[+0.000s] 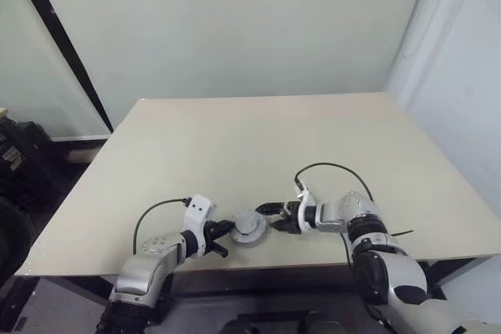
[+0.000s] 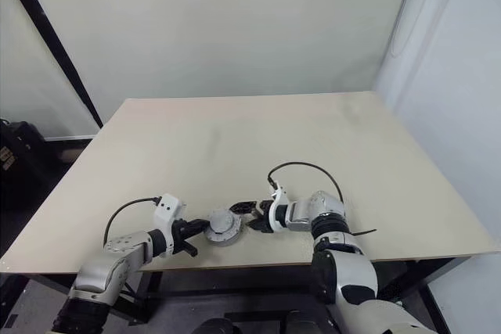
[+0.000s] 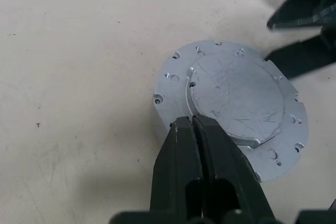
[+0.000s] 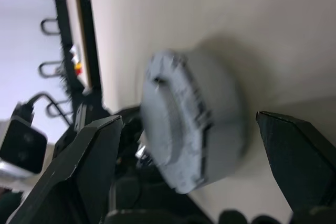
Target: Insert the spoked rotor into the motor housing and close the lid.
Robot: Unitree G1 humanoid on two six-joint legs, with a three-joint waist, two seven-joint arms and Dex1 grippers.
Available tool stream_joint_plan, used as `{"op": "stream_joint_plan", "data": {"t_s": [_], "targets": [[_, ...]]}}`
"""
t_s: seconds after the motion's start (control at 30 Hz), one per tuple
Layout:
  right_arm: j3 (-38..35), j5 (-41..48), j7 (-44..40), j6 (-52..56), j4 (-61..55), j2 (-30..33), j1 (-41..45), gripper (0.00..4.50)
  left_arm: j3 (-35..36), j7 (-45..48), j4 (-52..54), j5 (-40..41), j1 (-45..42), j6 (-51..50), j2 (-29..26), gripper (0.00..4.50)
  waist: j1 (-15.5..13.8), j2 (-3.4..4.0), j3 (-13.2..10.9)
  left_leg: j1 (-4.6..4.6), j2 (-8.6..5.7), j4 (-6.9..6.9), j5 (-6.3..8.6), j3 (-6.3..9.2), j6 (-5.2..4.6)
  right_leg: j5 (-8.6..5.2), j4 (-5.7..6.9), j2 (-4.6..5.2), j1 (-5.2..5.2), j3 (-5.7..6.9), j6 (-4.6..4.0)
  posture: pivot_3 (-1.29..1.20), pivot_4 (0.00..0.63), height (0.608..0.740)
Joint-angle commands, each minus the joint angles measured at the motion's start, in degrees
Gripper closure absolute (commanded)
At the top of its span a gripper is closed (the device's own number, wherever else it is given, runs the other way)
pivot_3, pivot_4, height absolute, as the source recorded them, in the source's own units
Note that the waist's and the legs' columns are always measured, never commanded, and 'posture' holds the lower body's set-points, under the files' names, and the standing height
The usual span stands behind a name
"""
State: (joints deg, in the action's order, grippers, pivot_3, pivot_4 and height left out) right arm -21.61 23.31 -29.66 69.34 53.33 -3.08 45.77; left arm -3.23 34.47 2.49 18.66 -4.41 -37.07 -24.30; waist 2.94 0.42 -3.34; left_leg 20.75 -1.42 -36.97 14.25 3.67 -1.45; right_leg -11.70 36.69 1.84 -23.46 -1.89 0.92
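The motor housing is near the front edge of the table, so my right gripper should grip its side [image 1: 264, 235] and move it outward, away from that edge, before my left gripper takes hold of it.
The motor housing [image 1: 249, 227] is a round grey metal cup near the table's front edge. The lid [image 3: 236, 98], a flat grey disc, lies flat on top of it and covers the inside. The spoked rotor is hidden. My left gripper [image 3: 191, 121] is shut with nothing between its fingers, and its tips rest at the lid's edge on the housing's left side. My right gripper [image 4: 189, 116] stands open at the housing's right side, pointing left at it. Its fingers [image 3: 302, 17] are spread wide and stay just clear of the housing [image 4: 199, 129].
The beige table [image 1: 235, 138] stretches far back behind the housing, and its front edge runs just below both grippers. Black equipment [image 1: 19, 170] stands on the floor off the table's left side. A white wall [image 1: 470, 99] rises at the right.
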Motion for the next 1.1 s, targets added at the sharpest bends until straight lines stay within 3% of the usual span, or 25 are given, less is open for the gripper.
{"op": "stream_joint_plan", "data": {"t_s": [0.03,0.4,0.53,0.67,0.77,1.1], "targets": [[0.4,2.2,0.4,1.9,-0.7,-2.0,-0.8,0.04,-1.3,0.3,-0.5,-0.6,0.2,-0.8,0.2,4.50,0.0,-0.01,0.0,0.00,0.00,0.00,0.00,0.00,0.00,0.00,0.00,0.00,0.00,0.00,0.00,0.00,0.000,0.740],[-3.1,5.0,3.2,1.1,0.6,-3.5,-2.1,0.04,-1.3,0.1,0.0,-0.6,0.4,-1.0,0.4,4.50,0.3,-0.01,0.0,-0.04,0.01,0.05,0.00,-0.02,0.01,0.00,0.00,-0.03,-0.01,-0.01,0.00,0.00,0.000,0.740],[-2.8,5.7,3.2,1.7,0.1,-3.7,-2.6,0.90,-1.3,0.0,-0.1,-0.6,0.4,-1.1,0.3,4.50,0.3,-0.01,0.0,-0.04,0.02,0.05,0.01,-0.03,0.01,0.00,0.00,-0.03,-0.01,-0.01,0.00,0.00,0.000,0.740],[-2.0,5.5,3.3,2.1,-0.3,-4.0,-3.1,2.36,-1.3,-0.1,-0.1,-0.6,0.2,-1.2,0.4,4.50,0.8,-0.01,0.0,-0.03,0.02,0.07,0.01,-0.07,0.01,0.00,0.00,-0.04,-0.05,-0.04,0.00,0.00,0.000,0.740],[-1.7,5.8,3.4,2.2,-0.4,-4.1,-3.3,3.05,-1.1,-0.1,0.0,-0.7,0.2,-1.4,0.5,4.50,1.6,0.00,0.0,-0.03,0.05,0.07,0.01,-0.05,0.01,0.00,0.01,-0.07,-0.05,-0.01,0.00,0.00,0.000,0.740],[-0.9,6.3,3.8,2.3,-1.0,-3.9,-4.0,3.25,0.9,-1.5,0.1,-1.5,0.3,-2.1,1.7,4.50,2.0,0.01,0.0,-0.08,0.11,0.08,0.01,-0.05,0.00,0.00,0.02,-0.05,0.00,-0.01,0.01,0.00,0.000,0.740]]}}
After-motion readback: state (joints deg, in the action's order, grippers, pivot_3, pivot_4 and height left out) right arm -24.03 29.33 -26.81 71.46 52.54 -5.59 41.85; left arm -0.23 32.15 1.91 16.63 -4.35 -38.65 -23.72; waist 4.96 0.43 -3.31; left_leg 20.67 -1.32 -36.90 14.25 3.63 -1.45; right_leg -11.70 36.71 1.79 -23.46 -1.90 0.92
